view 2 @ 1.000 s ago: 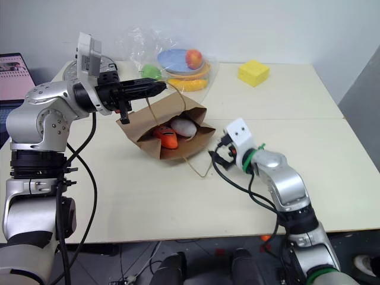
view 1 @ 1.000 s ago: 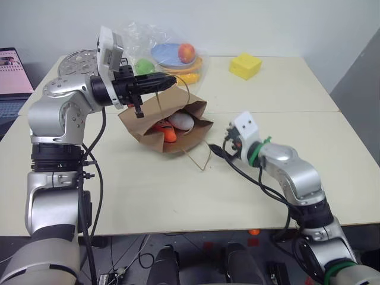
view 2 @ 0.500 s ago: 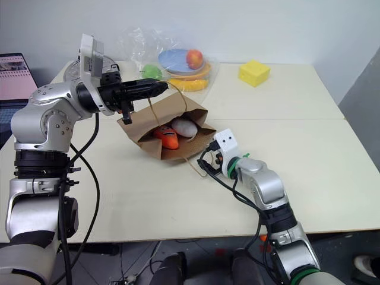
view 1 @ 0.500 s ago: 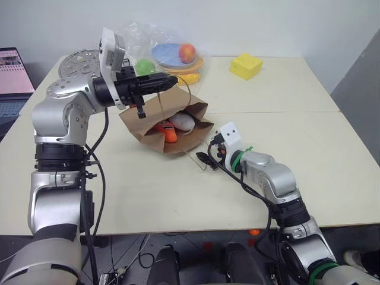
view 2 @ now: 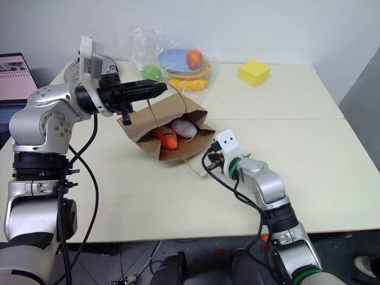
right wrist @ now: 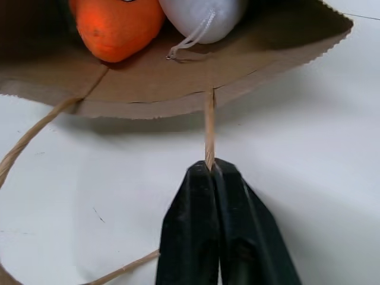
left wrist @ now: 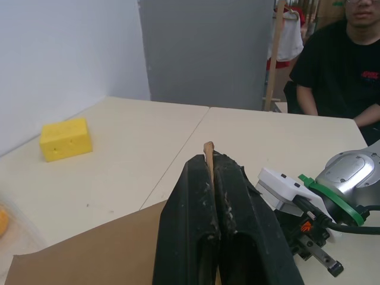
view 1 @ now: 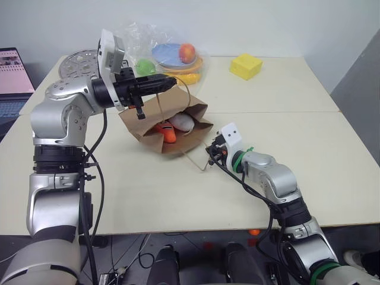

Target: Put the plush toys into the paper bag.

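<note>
My left gripper needs to release the paper bag, which now lies on its side, so that it is standing upright on the table [view 1: 199,138], there in front of the clear plastic bag.
The brown paper bag [view 1: 142,122] lies on its side on the table, mouth toward me. Both plush toys rest inside its mouth: the orange carrot [right wrist: 116,24] and, beside it, the white egg [right wrist: 202,10]. My left gripper [left wrist: 209,159] is held up level over the bag, shut on the upper cord handle [view 1: 185,89]. My right gripper [right wrist: 211,168] is low at the bag's front lip, shut on the lower cord handle [right wrist: 209,127], which runs from the fingertips to the bag's edge.
A clear plastic bag [view 1: 155,44] with a blue plate and hard fruit stands behind the paper bag. A yellow block [view 1: 246,65] sits at the back right. A laptop [view 1: 13,77] is at the far left. A person [left wrist: 338,65] sits beyond the table's right side.
My right gripper moved left to the bag's lower handle and went from open to shut on the cord. The left gripper and the bag stayed where they were.
</note>
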